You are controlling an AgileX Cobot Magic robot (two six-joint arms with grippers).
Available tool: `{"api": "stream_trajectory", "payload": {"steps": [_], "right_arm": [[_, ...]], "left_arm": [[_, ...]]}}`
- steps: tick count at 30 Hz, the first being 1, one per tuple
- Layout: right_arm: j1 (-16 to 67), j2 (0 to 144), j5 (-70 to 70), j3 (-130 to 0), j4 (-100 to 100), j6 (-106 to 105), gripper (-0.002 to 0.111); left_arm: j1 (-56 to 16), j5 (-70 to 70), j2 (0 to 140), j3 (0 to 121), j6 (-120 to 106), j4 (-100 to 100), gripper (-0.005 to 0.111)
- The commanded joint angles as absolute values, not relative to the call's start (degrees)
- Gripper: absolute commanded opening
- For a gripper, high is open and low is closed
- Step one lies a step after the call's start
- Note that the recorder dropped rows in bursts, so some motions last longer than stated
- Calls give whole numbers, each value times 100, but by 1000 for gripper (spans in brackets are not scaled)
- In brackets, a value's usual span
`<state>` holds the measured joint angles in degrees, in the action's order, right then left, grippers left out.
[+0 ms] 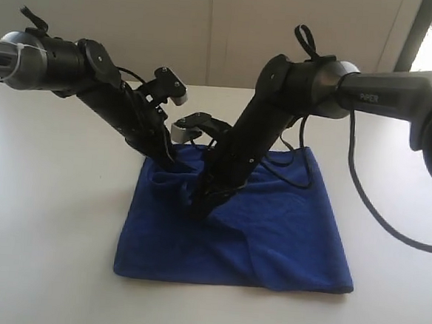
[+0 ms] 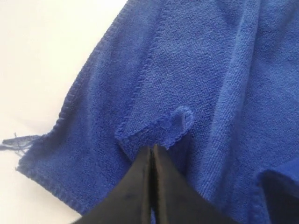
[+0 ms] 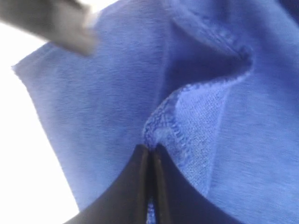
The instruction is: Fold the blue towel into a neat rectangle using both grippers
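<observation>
Next, my right gripper opens and lets go of the hem fold at the blue towel's near corner on my left gripper's side point(image 1: 122, 269) point(image 3: 30, 77).
The blue towel point(image 1: 270, 240) lies on the white table, roughly flat, its far edge bunched where both arms reach down into it. My left gripper point(image 1: 169, 159) comes in from the left and is shut on a stitched hem fold of the blue towel point(image 2: 163, 128) at its far left part. My right gripper point(image 1: 198, 209) reaches across the middle and is shut on another raised hem fold of the blue towel point(image 3: 187, 112). In both wrist views the black jaws meet with blue cloth pinched between them. A loose thread point(image 2: 14, 141) trails from one corner onto the table.
The white table point(image 1: 49, 217) spreads on all sides of the towel. Black cables point(image 1: 369, 202) hang from the right arm and rest on the table and over the towel's far right corner. A pale wall stands behind.
</observation>
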<state>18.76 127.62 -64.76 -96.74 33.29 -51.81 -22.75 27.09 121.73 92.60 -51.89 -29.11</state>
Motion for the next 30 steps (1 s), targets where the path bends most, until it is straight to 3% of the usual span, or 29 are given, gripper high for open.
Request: {"api": "stream_trajectory", "payload": {"steps": [1, 30], "right_arm": [[2112, 12678, -6673, -9652, 3368, -5283, 0], [3005, 12740, -6649, -9652, 3710, -5427, 0]], "left_arm": [[-2202, 2754, 12161, 9279, -4759, -2949, 0], [-1875, 2822, 12209, 9279, -3649, -2946, 0]]}}
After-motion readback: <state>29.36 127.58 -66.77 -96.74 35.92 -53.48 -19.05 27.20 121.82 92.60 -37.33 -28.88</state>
